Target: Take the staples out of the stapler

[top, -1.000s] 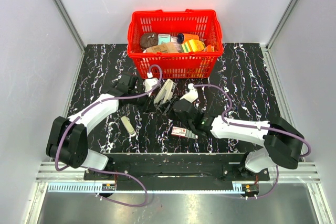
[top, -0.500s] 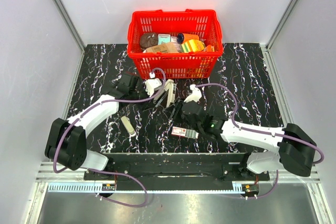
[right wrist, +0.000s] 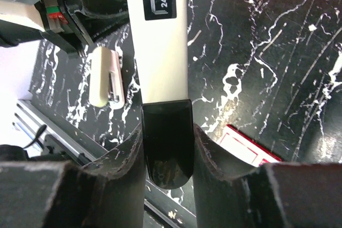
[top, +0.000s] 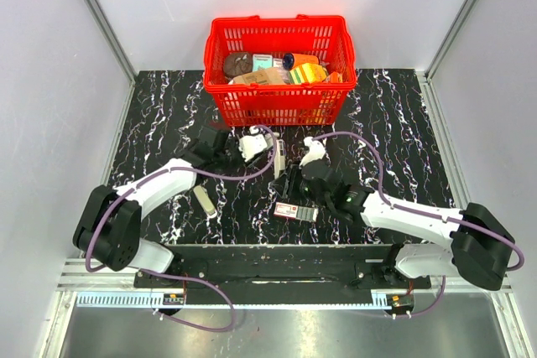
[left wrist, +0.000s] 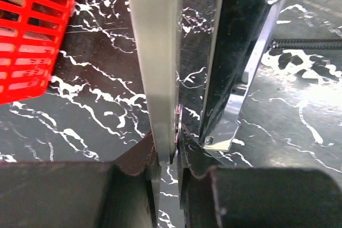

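My right gripper will set the stapler down on the table (top: 317, 177), just behind the grey end of the flat red-white box.
The stapler (top: 277, 157) is cream-white with a black end, and it is held open between both grippers just in front of the basket. My left gripper (top: 265, 150) is shut on its long cream base (left wrist: 157, 52), at the base's near end (left wrist: 170, 153). The black-and-metal staple rail (left wrist: 235, 78) hangs apart to the right of the base. My right gripper (top: 295, 182) is shut on the black end (right wrist: 168, 148) of the cream top bar (right wrist: 160, 52), which is marked 24/8. I can see no loose staples.
The red basket (top: 220, 81), full of goods, stands just behind the stapler, and its corner shows in the left wrist view (left wrist: 32, 30). A flat red-white box (top: 295, 211) lies under the right arm (right wrist: 246, 145). A small cream-and-metal piece (top: 204, 201) lies at front left (right wrist: 106, 76).
Both grippers have carried the stapler a little to the right and nearer. Its two parts now lie slightly farther apart. The right arm's elbow has swung out to the right.
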Motion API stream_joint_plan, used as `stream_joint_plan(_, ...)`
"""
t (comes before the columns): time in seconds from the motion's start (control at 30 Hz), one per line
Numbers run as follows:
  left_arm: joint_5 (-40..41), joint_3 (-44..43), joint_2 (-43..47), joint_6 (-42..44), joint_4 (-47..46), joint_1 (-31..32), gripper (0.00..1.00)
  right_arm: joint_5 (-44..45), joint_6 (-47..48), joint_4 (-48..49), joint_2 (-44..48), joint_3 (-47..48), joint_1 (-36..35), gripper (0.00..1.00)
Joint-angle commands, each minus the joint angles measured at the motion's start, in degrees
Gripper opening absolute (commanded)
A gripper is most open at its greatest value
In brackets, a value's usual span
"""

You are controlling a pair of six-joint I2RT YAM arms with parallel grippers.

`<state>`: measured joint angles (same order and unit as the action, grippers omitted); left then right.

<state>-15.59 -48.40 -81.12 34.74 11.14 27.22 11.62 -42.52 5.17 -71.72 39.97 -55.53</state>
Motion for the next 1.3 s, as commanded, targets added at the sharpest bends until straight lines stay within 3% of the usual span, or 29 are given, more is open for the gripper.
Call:
stream_joint_plan(0.0,12.5,2.3,0.4,8.8,-10.7,1.3,0.0,1.8,3.4,-6.6,2.0,-1.4,2.5,0.0)
stream_joint_plan(0.53,22.7,9.4,-1.2,21.4,-24.3,5.7,0.0,0.7,4.8,-11.1,5.1,-1.8,4.3,0.0)
stream_joint_plan(0.77,22.3,6.8,-0.7,16.7,-19.2,8.1,0.0,0.8,4.4,-9.6,5.3,-1.6,4.6,0.0)
stream_joint_plan(0.87,16.3,2.2,1.6,7.7,-11.3,8.5,0.01,2.2,3.2,-8.2,5.4,-0.2,4.6,0.0)
stream_joint_plan(1.03,-0.5,-5.3,3.1,-6.1,5.0,8.9,0.08,6.9,0.8,-5.8,6.5,2.3,4.6,0.0)
stream_joint_plan(1.17,-12.9,-8.0,2.2,-11.1,12.3,10.0,0.24,10.1,0.8,-2.4,4.8,5.1,4.6,0.0)
stream_joint_plan(1.27,-17.3,-9.1,1.1,-12.4,15.0,10.3,0.28,12.5,1.8,-4.3,2.1,7.6,4.6,0.0)
